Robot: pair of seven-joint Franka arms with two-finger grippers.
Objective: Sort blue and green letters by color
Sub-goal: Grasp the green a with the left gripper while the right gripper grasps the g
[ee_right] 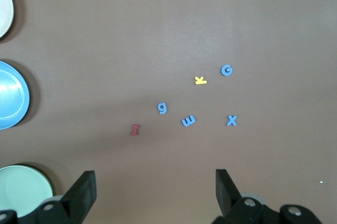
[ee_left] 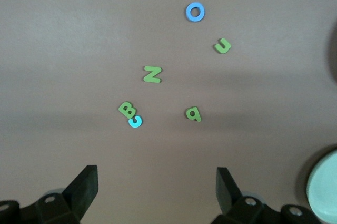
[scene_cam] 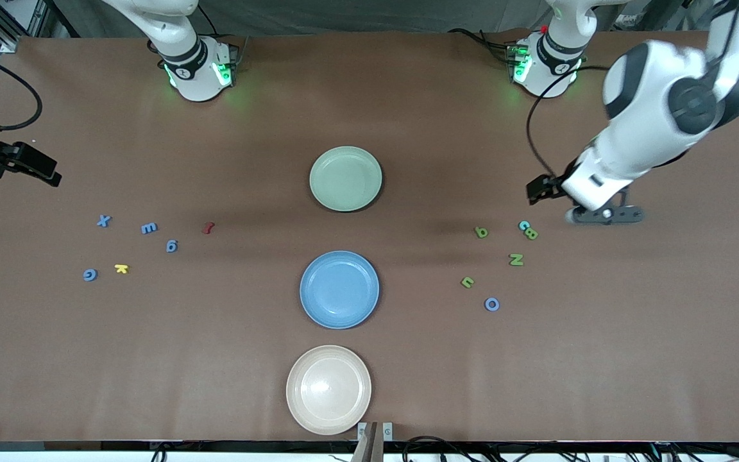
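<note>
My left gripper is going to close on the round part and straight side (scene_cam: 480, 232) (ee_left: 193, 114) of the green A, the green letter nearest the green plate.
Several blue letters, among them an X (scene_cam: 104, 221) (ee_right: 231, 120) and a G (scene_cam: 90, 274) (ee_right: 226, 70), lie scattered toward the right arm's end of the table. Toward the left arm's end lie green letters, including an N (scene_cam: 516, 259) (ee_left: 152, 74) and a B (scene_cam: 531, 234) (ee_left: 126, 109). A blue C (scene_cam: 524, 225) (ee_left: 136, 122) touches that B, and a blue O (scene_cam: 491, 304) (ee_left: 195, 11) lies nearest the front camera. My left gripper (scene_cam: 602, 215) (ee_left: 157, 174) hangs open and empty over bare table beside the C and B. My right gripper (scene_cam: 47, 174) (ee_right: 155, 176) is open and empty over bare table.
Three plates stand in a row down the table's middle: green (scene_cam: 346, 178), blue (scene_cam: 339, 289), and beige (scene_cam: 328, 389) nearest the front camera. A yellow letter (scene_cam: 121, 269) and a dark red letter (scene_cam: 208, 227) lie among the blue ones.
</note>
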